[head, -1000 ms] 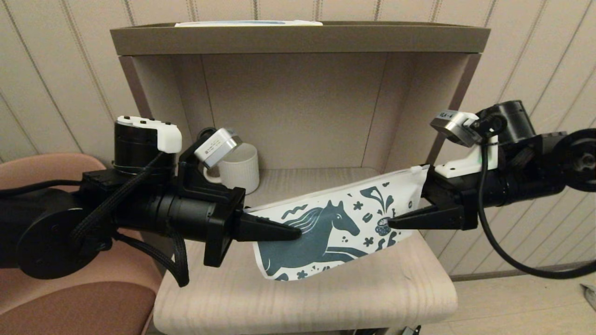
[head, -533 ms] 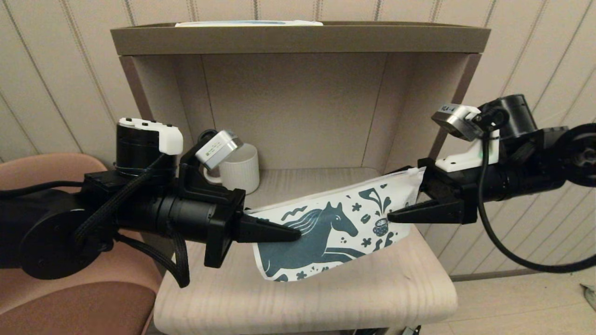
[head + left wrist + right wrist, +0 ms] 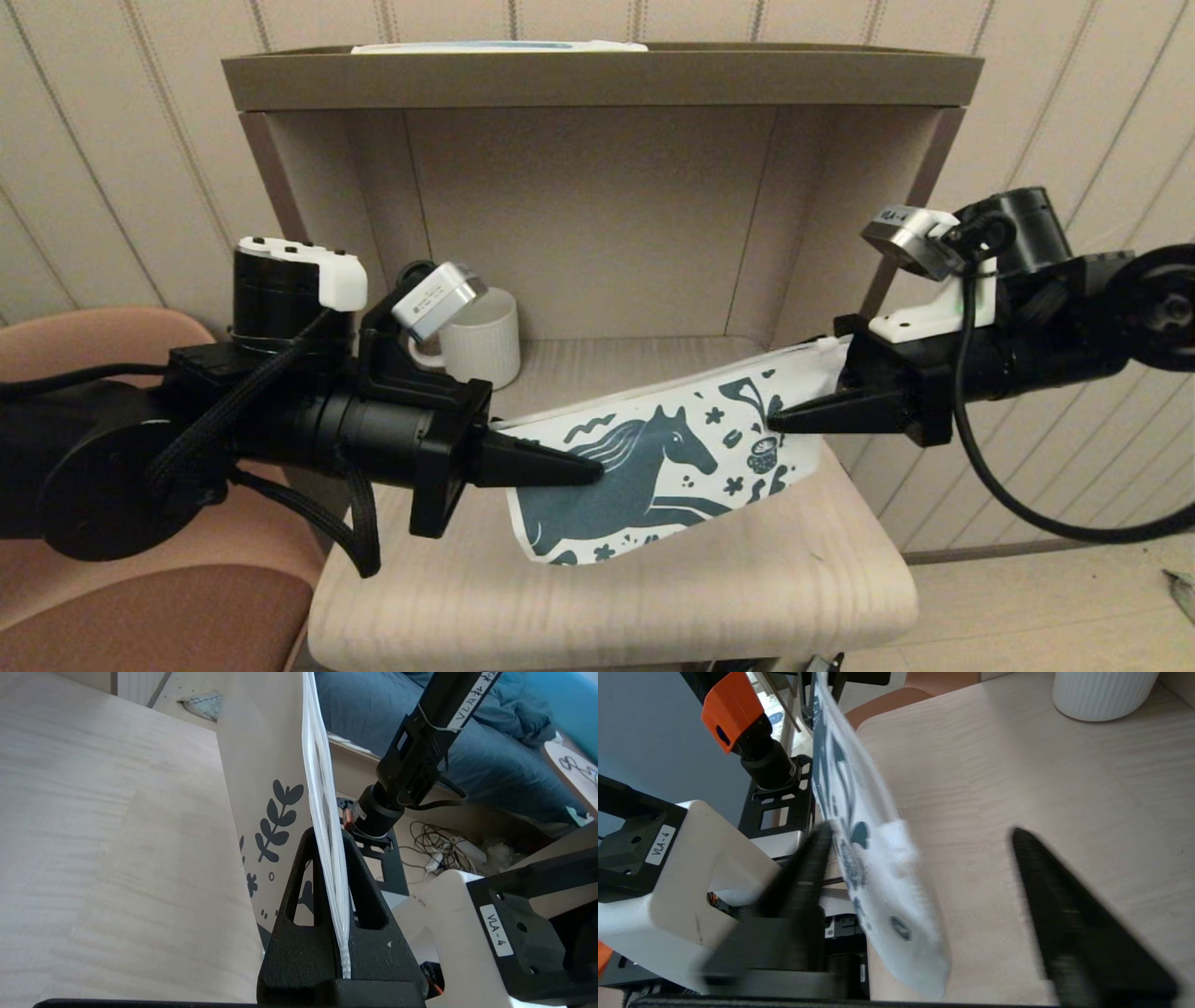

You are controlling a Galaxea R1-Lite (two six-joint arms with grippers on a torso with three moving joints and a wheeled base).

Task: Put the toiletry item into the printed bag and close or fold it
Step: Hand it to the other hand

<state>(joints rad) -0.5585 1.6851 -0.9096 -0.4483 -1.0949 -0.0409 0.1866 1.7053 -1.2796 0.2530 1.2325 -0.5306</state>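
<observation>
My right gripper is to pinch the bag's corner (image 3: pixel 925 941) past the zipper slider before my left gripper opens, as the slider sits close to the bag's high end.
The printed bag (image 3: pixel 672 467), white with a teal horse, hangs edge-up above the shelf board, tilted with its right end higher. My left gripper (image 3: pixel 597 469) is shut on the bag's left end; in the left wrist view the fingers (image 3: pixel 369 896) of the left gripper (image 3: pixel 327 833) pinch the bag's white edge (image 3: pixel 317 765). My right gripper (image 3: pixel 775 422) is open at the bag's right end. In the right wrist view the right gripper (image 3: pixel 922 830) straddles the bag's corner (image 3: pixel 878 872), which lies against one finger (image 3: pixel 803 882). The toiletry item is out of view.
A ribbed white mug (image 3: pixel 481 341) (image 3: pixel 1101 690) stands at the back left of the pale wooden shelf board (image 3: pixel 653 597). Side walls and a top board (image 3: pixel 597 79) enclose the niche. A pink chair (image 3: pixel 159 597) sits to the left.
My right gripper has risen and shifted slightly left along the bag's right end. The left gripper and the bag have held still.
</observation>
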